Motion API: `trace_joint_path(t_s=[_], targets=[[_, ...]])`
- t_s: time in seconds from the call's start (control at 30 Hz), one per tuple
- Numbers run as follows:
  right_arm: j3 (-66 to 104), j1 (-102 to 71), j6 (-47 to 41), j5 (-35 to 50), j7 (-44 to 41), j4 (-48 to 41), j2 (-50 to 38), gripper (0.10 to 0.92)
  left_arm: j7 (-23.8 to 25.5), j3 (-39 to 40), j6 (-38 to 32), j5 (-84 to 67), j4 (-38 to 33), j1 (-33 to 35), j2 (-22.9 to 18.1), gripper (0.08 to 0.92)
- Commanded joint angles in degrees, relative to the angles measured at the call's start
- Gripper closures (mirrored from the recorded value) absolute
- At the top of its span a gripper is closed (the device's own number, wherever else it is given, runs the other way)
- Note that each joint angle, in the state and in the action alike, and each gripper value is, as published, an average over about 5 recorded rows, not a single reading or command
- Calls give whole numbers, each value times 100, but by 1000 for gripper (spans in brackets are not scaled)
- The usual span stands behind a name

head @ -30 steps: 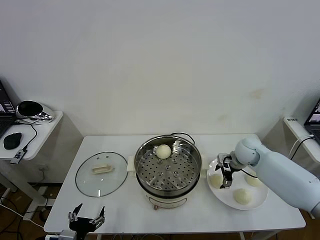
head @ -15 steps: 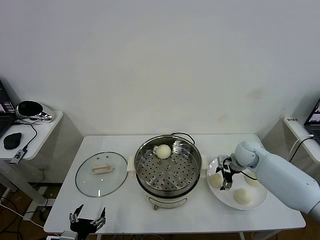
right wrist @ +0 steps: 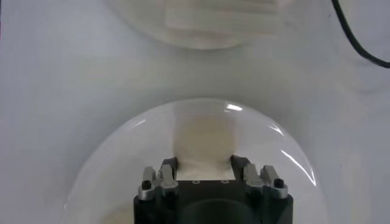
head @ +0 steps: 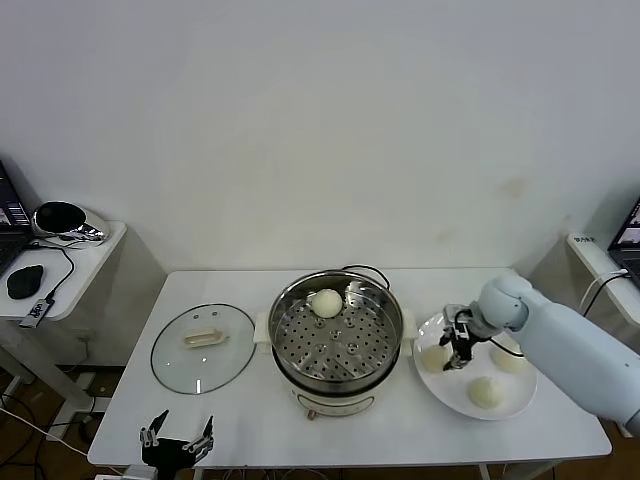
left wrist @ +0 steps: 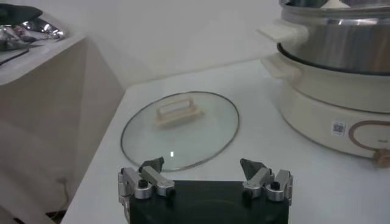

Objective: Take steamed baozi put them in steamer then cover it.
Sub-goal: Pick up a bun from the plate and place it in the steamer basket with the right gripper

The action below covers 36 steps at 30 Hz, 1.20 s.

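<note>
My right gripper is holding a baozi and will release it on the steamer's perforated tray [head: 301,338], on the cover's side of the other baozi there.
The steamer [head: 338,340] stands mid-table with one steamed baozi [head: 327,302] on its perforated tray. Three more lie on a white plate [head: 452,388] to its right: one at the front [head: 486,392], one farther right [head: 510,358], and one at the plate's left [head: 434,358]. My right gripper [head: 457,352] is down on that left bun. In the right wrist view its fingers [right wrist: 169,165] press both sides of the bun [right wrist: 204,143], so the right gripper [right wrist: 204,164] is shut on it. The cover [head: 203,346] lies flat left of the steamer. My left gripper [head: 178,438] waits open at the table's front edge.
A side table [head: 90,262] with a mouse and a headset stands at the far left. A black cable [head: 365,270] runs behind the steamer. In the left wrist view the cover [left wrist: 180,128] and the steamer's cream base [left wrist: 329,103] lie ahead of the left gripper [left wrist: 203,172].
My right gripper's fingers have closed in on the left bun on the plate, and the arm has shifted slightly. The left arm has stayed put.
</note>
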Motion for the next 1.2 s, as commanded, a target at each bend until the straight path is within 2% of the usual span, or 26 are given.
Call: trace_joint_path(t_s=[0.03,0.2,0.4,0.53,0.73,1.0,1.2], targets=[[-525,1094,-107,632,-302,614,-864,491,6,12,7,21,-92,-47,8,177],[-1196,2447,-309,1336,-766,1138,-1277,498,17,3,8,35,-142,-83,43,177],[-2675,4511,-685,2302,-980,1290,-881,499,-1,-25,3,20,-177,-102,90,177],[-3196,5127,-972,2738,-992,1324,-222,499,5,-48,10,-3,-270,-117,88,177],[-3366,5118,-1446,3203,-872,1180,975,499,17,-142,33,-23,-367,-124,73,177],[-3883,4986,-1639,3420,-718,94,2644,496,-25,-189,22,45,-351,-179,15,177],[-3975,4685,-1633,3206,-676,-493,3380,498,-54,-149,10,38,-363,-216,8,177]])
